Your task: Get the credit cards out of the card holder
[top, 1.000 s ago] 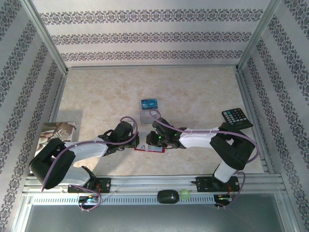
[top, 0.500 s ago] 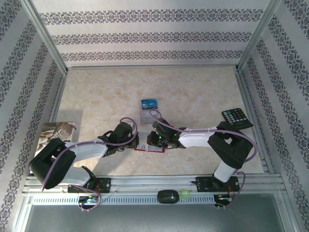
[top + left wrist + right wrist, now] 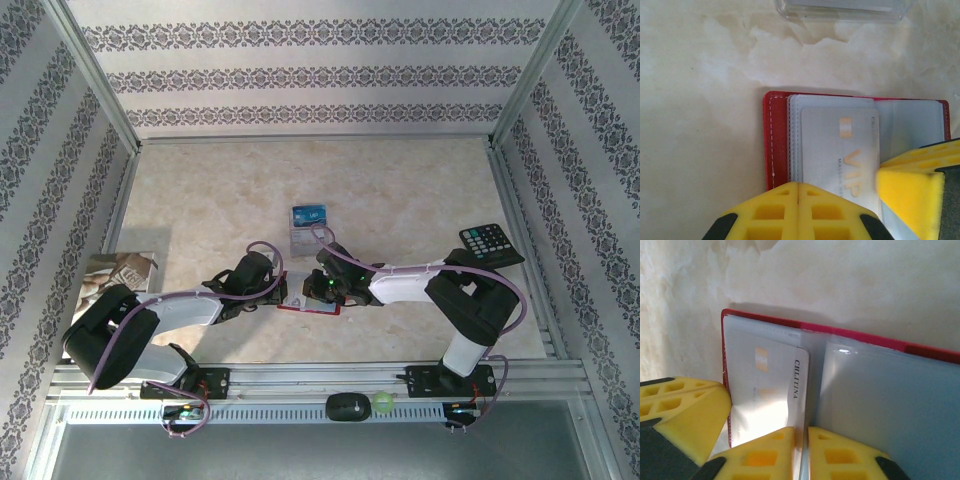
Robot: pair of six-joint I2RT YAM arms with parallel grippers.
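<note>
Only a narrow part of the silver card sticks out of its sleeve, so my right gripper needs to retake the card's long edge (image 3: 802, 415) while my left gripper steadies the sleeve.
The red card holder (image 3: 312, 308) lies open on the table between both grippers. A silver credit card (image 3: 840, 150) marked VIP sits in its clear sleeve (image 3: 885, 405). My left gripper (image 3: 798, 186) is pinching the holder's left sleeve edge between its fingertips. My right gripper (image 3: 806, 437) is closed to a thin slit on the long edge of that card (image 3: 772, 385); whether the sleeve is pinched with it I cannot tell. A clear plastic case with a blue card (image 3: 311, 214) at its far end lies on the table just beyond the holder.
A black calculator (image 3: 490, 243) lies at the right edge of the table. A printed booklet (image 3: 120, 272) lies at the left edge. Patterned walls close in the table's left, right and far sides.
The right gripper's jaws have narrowed a little on the card edge. Both arms and the holder stay almost where they were.
</note>
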